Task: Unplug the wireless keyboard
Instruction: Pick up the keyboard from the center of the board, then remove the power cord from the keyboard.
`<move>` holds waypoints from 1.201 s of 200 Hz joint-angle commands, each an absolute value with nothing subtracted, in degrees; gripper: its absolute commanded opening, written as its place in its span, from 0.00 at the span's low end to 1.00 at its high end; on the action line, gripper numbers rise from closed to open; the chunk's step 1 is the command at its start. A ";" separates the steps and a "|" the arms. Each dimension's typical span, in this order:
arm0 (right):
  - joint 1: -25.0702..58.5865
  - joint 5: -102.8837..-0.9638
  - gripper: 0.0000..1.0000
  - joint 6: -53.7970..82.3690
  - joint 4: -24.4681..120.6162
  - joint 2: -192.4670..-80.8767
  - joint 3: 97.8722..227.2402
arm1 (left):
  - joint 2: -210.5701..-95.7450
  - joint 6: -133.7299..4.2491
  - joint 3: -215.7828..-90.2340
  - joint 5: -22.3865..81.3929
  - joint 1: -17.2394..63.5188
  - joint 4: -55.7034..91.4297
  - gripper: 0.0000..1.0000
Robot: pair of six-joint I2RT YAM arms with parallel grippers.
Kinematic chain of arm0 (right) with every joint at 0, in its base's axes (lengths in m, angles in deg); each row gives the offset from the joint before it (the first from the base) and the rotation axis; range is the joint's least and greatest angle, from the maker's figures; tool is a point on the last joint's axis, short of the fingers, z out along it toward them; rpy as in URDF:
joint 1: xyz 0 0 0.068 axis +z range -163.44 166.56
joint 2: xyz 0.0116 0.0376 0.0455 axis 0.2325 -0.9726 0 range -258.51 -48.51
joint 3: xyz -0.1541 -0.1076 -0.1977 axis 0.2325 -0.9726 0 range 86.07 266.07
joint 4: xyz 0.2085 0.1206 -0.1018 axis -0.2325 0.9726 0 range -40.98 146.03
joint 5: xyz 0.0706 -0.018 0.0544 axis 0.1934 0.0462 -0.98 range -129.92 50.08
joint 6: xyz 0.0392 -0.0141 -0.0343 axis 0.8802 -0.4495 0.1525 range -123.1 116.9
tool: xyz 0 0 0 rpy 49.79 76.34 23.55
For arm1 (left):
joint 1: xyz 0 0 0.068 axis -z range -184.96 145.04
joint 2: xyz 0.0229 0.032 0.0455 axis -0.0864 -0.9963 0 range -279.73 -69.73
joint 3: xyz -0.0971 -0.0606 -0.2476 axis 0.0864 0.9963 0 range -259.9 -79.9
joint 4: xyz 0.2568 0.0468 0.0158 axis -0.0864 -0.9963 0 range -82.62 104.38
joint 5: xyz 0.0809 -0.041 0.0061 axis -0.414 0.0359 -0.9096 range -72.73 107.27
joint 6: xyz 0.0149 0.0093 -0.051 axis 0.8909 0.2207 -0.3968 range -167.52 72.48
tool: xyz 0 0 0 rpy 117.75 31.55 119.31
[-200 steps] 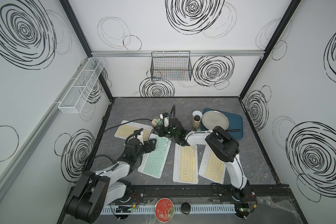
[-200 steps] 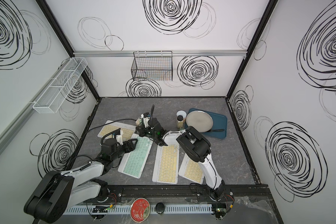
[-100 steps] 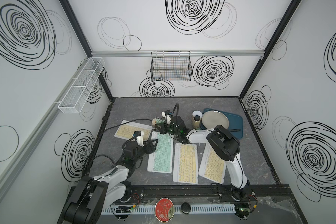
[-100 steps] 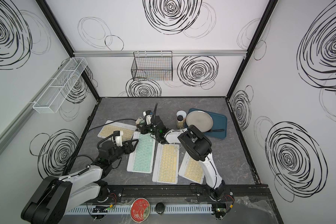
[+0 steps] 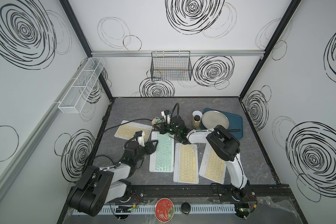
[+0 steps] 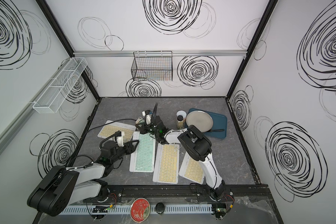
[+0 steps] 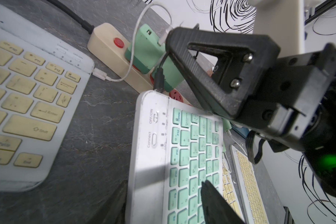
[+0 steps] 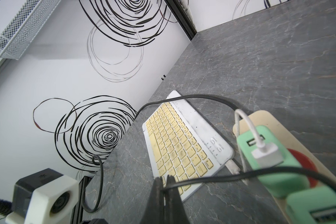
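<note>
The thin black cable above the black plug is pinched in my right gripper, so I should open it, move down and grip the plug itself (image 7: 159, 80) before pulling.
The wireless keyboard (image 5: 162, 153) (image 6: 144, 153) (image 7: 192, 151) has mint-green keys and lies mid-table. A black plug (image 7: 159, 80) sits in its far edge. Its black cable (image 8: 221, 174) runs to a green charger (image 7: 169, 77) on the cream power strip (image 7: 109, 44). My right gripper (image 8: 164, 186) (image 5: 160, 129) is shut on that cable just behind the keyboard's far edge. My left gripper (image 7: 163, 203) (image 5: 152, 145) is open and straddles the keyboard's left edge. One of its fingers (image 7: 211, 203) is over the keys and the other is beside the keyboard.
Three yellow-keyed keyboards lie around: far left (image 5: 133, 131), middle (image 5: 186, 163), right (image 5: 212, 166). A white cable (image 7: 132, 58) links the left one to another green charger (image 7: 144, 52). A jar (image 5: 196, 121), cup (image 5: 197, 113) and plate (image 5: 214, 121) on a blue tray (image 5: 237, 120) stand back right.
The green keyboard has swung from slanted to straight. My left gripper's jaws have narrowed over its left edge. The right gripper has stayed shut on the black cable.
</note>
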State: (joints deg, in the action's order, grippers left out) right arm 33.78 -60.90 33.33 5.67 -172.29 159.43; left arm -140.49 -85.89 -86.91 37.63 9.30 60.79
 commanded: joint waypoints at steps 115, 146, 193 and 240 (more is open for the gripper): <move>33.65 -62.43 0.28 34.45 0.28 -172.11 158.31 | -139.19 -88.92 -86.68 44.74 9.72 71.52 0.06; 33.42 -62.54 0.34 34.05 -1.01 -171.99 156.29 | -137.38 -88.74 -86.67 44.97 9.72 70.29 0.01; 32.53 -65.63 0.36 36.00 -11.33 -170.18 150.22 | -135.32 -87.86 -86.76 42.65 9.15 66.44 0.00; 32.17 -71.17 0.37 40.10 -23.92 -170.09 146.63 | -135.54 -88.56 -86.67 43.79 8.27 67.23 0.00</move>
